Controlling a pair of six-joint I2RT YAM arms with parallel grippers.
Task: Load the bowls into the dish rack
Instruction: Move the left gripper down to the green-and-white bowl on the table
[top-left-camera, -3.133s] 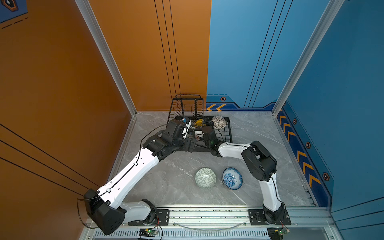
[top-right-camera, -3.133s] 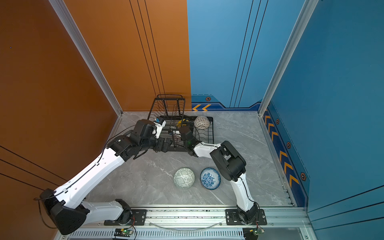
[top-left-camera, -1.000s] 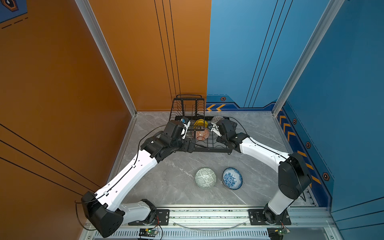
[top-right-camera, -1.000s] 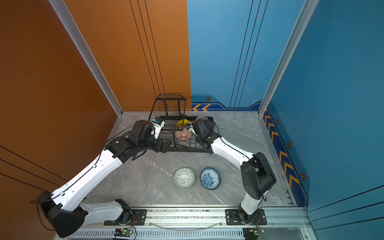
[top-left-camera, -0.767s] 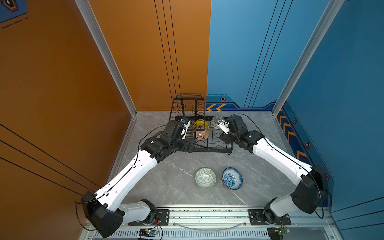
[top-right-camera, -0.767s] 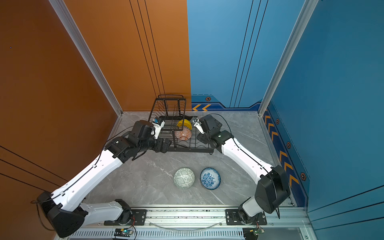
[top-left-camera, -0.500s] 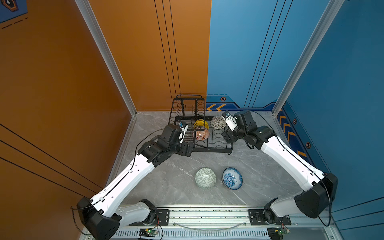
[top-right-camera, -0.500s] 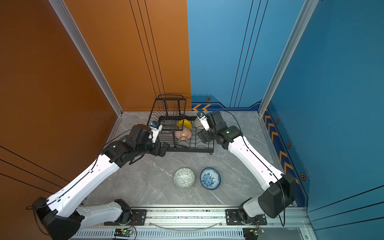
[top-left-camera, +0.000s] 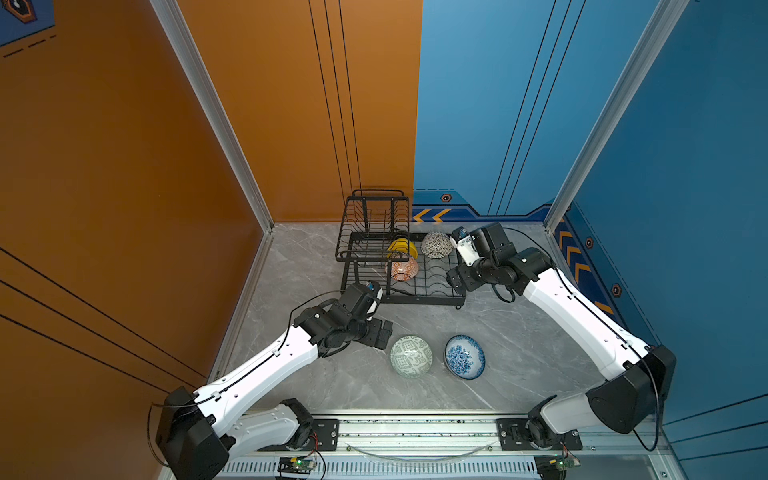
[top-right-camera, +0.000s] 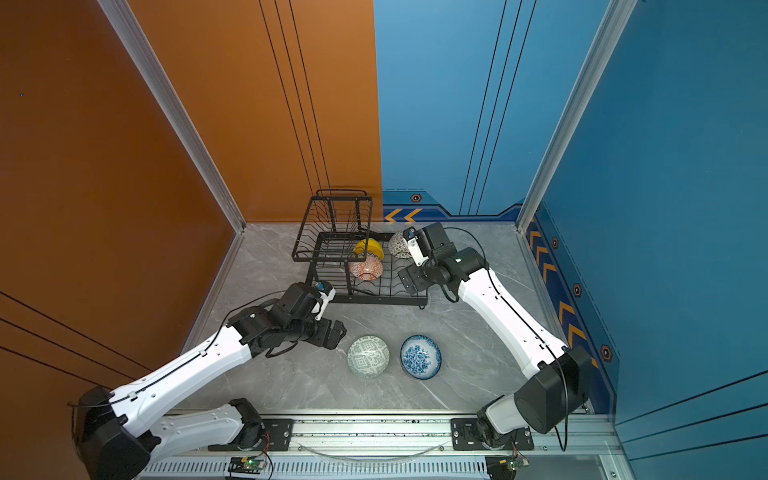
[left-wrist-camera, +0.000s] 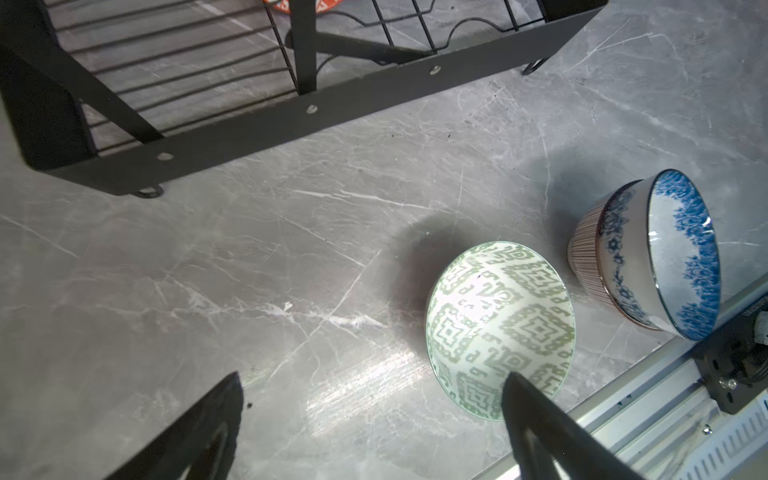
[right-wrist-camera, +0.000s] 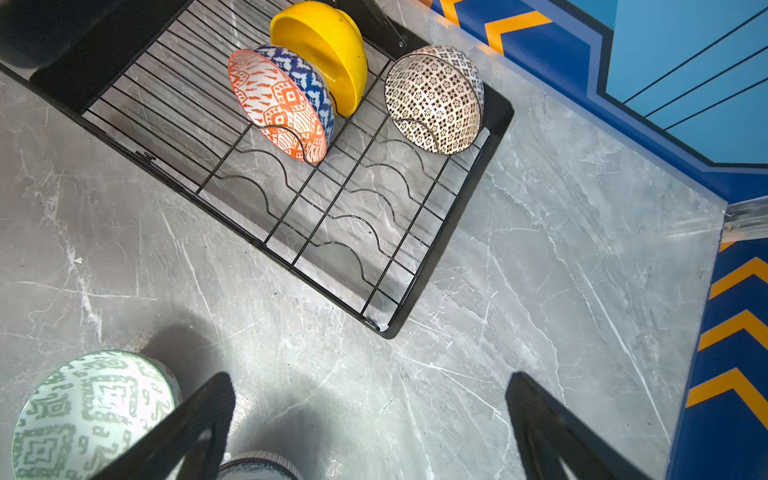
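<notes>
My left gripper is going to close on the pale green bowl's rim (top-left-camera: 392, 353) (left-wrist-camera: 430, 357), on the side that faces away from the blue-white floral bowl.
The black wire dish rack (top-left-camera: 419, 297) (top-right-camera: 376, 300) stands at the back. On edge in its low tray are bowls: yellow (top-left-camera: 402, 248) (right-wrist-camera: 328, 45), orange-white with a blue-white outside (top-left-camera: 404, 270) (right-wrist-camera: 276, 102), and dark fine-patterned (top-left-camera: 436, 244) (right-wrist-camera: 434, 97). A pale green bowl (top-left-camera: 411, 356) (left-wrist-camera: 498, 316) and a blue-white floral bowl (top-left-camera: 464, 356) (left-wrist-camera: 673, 249) sit upright on the floor. I cannot tell whether the striped band under the floral one is another bowl. My left gripper (top-left-camera: 380, 332) (left-wrist-camera: 372, 378) hangs open and empty just left of the green bowl. My right gripper (top-left-camera: 455, 282) (right-wrist-camera: 370, 378) is open and empty at the rack's right front corner.
The rack's raised basket tier (top-left-camera: 376, 216) is at its left end, near the orange wall. Blue wall panels close the back right and right side. An aluminium rail (top-left-camera: 415, 428) with both arm bases runs along the front edge of the grey marble floor (top-left-camera: 519, 332).
My left gripper has drawn back from the rack's front edge to beside the green bowl. My right arm has swung rightward off the rack to its right end. Both stayed open.
</notes>
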